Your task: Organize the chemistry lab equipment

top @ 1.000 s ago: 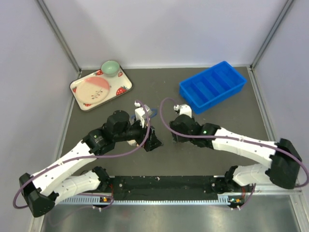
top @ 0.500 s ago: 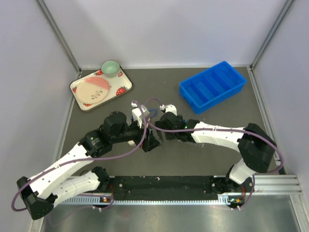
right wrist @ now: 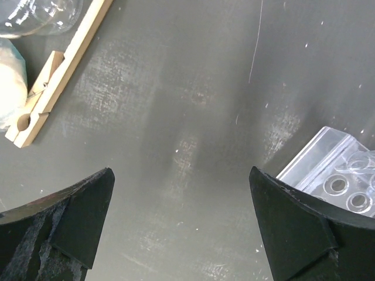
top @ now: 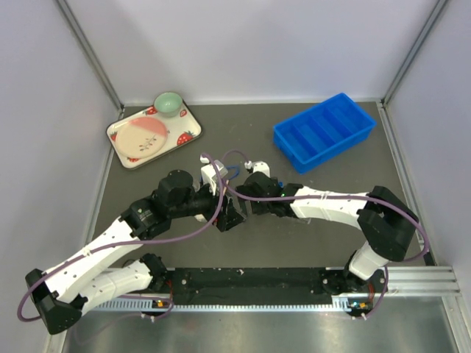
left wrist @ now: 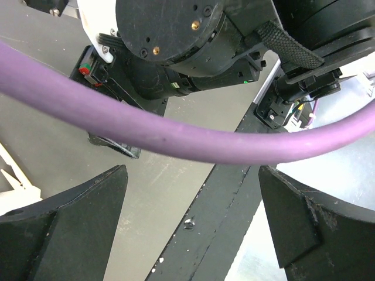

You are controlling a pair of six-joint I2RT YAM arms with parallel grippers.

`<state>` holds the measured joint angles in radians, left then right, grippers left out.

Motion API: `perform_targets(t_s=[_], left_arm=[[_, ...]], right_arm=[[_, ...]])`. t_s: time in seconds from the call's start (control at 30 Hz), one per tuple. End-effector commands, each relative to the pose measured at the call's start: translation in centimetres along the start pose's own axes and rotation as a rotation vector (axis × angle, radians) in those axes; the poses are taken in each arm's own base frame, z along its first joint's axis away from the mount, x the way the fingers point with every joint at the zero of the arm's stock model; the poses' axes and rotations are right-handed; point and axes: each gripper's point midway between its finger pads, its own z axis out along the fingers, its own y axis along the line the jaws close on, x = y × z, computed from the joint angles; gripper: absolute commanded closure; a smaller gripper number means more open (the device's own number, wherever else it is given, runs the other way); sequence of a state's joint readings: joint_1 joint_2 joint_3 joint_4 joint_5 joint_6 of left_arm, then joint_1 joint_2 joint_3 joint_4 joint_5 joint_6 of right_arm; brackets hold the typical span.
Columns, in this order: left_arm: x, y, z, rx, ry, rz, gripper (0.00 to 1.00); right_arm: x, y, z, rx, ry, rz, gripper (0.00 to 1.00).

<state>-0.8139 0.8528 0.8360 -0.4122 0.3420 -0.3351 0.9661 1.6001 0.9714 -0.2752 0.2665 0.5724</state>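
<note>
The right gripper next closes on the blue compartment bin's short side's rim [top: 283, 142], facing the strawberry-print tray.
In the right wrist view, a wooden test-tube clamp [right wrist: 58, 70] lies at the upper left. Beside it are a clear glass flask [right wrist: 41, 14] and a whitish wad [right wrist: 9, 82]. A corner of the clear tube rack [right wrist: 334, 175] shows at the right edge. My right gripper [right wrist: 181, 222] is open over bare table between the clamp and the rack, holding nothing. My left gripper [left wrist: 193, 222] is open and empty, looking across at the right arm and its base. In the top view both grippers, left [top: 232, 218] and right [top: 246, 207], crowd the table's middle and hide the equipment. No tubes show.
A strawberry-print tray [top: 121, 143] with a pink plate [top: 143, 137] and a green bowl [top: 168, 104] sits at the back left. A blue compartment bin [top: 324, 131] stands at the back right. A purple cable [left wrist: 176, 134] crosses the left wrist view above the black rail [top: 250, 279].
My right arm has swung left to the table's middle, close to the left gripper, and its jaws have opened wider. The left arm has barely shifted.
</note>
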Motion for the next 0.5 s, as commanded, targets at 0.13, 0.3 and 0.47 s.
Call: perform_targets(t_s=[0.13, 0.3, 0.47], left_arm=[[-0.7, -0.5, -0.2, 0.017, -0.037, 0.009, 0.01], [-0.7, -0.5, -0.2, 0.019, -0.038, 0.01, 0.01], [-0.7, -0.5, -0.2, 0.017, -0.039, 0.011, 0.01]], right_arm=[[1.4, -0.8, 0.3, 0.011, 0.014, 0.037, 0.01], [2.0, -2.4, 0.4, 0.05, 0.018, 0.046, 0.01], [1.9, -5.2, 0.1, 0.115, 0.006, 0.068, 0.01]])
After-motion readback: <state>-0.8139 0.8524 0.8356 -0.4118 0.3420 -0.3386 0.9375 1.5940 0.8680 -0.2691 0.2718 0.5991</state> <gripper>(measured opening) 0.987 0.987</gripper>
